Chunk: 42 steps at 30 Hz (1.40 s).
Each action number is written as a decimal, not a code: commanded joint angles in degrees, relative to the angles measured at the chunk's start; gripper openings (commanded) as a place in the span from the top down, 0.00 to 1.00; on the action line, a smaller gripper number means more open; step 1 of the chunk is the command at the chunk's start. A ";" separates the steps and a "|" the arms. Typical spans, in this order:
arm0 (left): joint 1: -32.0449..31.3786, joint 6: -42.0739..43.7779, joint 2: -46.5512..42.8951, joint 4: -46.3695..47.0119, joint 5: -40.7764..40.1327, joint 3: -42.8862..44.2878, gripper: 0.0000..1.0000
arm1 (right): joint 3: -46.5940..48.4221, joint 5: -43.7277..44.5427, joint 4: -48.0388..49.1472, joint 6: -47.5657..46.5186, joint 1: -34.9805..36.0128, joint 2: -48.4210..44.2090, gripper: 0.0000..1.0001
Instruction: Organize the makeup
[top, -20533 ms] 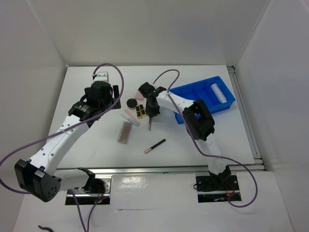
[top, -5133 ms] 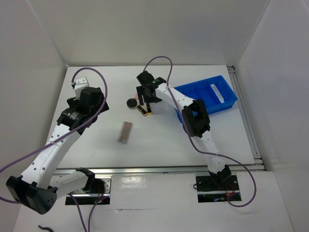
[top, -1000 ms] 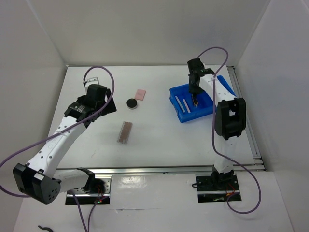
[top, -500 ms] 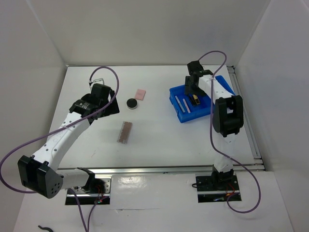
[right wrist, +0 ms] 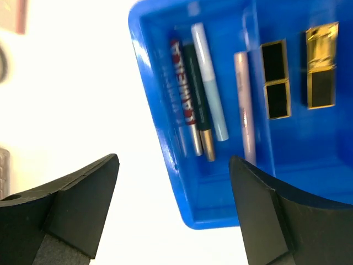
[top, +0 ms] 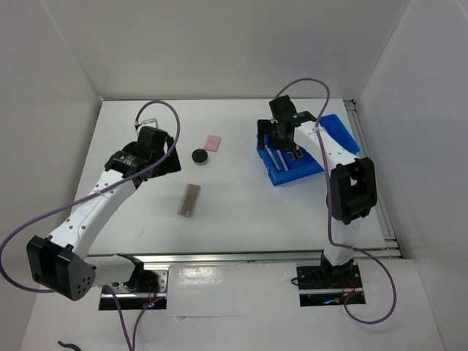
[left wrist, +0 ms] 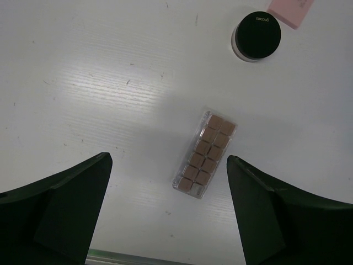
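The fingers of my left gripper should be on the palette's long sides as they close on the middle of the brownish-pink palette (top: 189, 201) (left wrist: 204, 154).
Three pieces of makeup lie loose on the white table: a round black compact (top: 198, 156) (left wrist: 256, 36), a pink square pad (top: 213, 142) (left wrist: 289, 8) and a brownish-pink palette (top: 191, 199) (left wrist: 205, 154). My left gripper (top: 157, 151) (left wrist: 168, 158) hovers open above the table, with the palette lying between its fingers in the left wrist view. The blue tray (top: 279, 177) (right wrist: 165, 144) holds several thin pencils (right wrist: 194, 94) and two black-and-gold palettes (right wrist: 276, 80). My right gripper (top: 281, 134) (right wrist: 174, 159) hangs open and empty over the tray's left edge.
White walls close in the table at the back and both sides. The tray sits at the back right, near the table's metal right rail (top: 373, 175). Purple cables (top: 164, 110) loop over both arms.
My right gripper has opened, leaving the black-and-gold palette in the tray, and has drifted left toward the tray's edge. The left arm has shifted slightly right.
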 commanded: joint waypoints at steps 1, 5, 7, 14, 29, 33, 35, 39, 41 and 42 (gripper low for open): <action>0.25 1.13 -2.23 0.43 -0.59 1.49 0.00 | -0.93 -4.32 1.55 0.53 0.07 1.95 0.12; 0.25 1.13 -3.28 0.43 -1.73 1.49 0.00 | 0.38 -4.32 1.02 1.23 1.47 5.65 0.12; 0.25 1.13 -3.81 0.43 -2.35 1.49 0.00 | 1.27 -5.89 0.49 1.23 3.31 6.18 0.14; 0.25 1.13 -3.81 0.43 -2.87 1.49 0.00 | 8.29 -11.69 -1.00 3.17 10.60 11.18 0.30; 0.25 1.65 -2.50 1.48 -3.93 2.10 0.00 | 28.43 -9.61 -5.57 6.95 19.94 23.14 0.31; 0.25 2.44 0.31 3.41 -2.53 4.03 0.03 | 28.43 -3.28 -6.10 6.95 18.10 17.27 0.29; 0.25 2.44 2.86 2.89 1.58 7.28 0.03 | 27.12 -0.12 -6.10 6.95 16.87 12.96 0.27; 0.25 2.44 14.01 -1.84 5.64 15.80 0.03 | 22.20 1.92 -4.78 6.95 13.18 5.84 0.27; 0.25 3.05 21.54 -4.31 5.65 20.71 0.01 | 19.66 1.92 -4.26 6.95 11.16 2.94 0.26; 0.25 3.84 23.68 -5.36 6.34 21.87 0.00 | 18.86 1.92 -4.25 6.95 10.63 2.14 0.25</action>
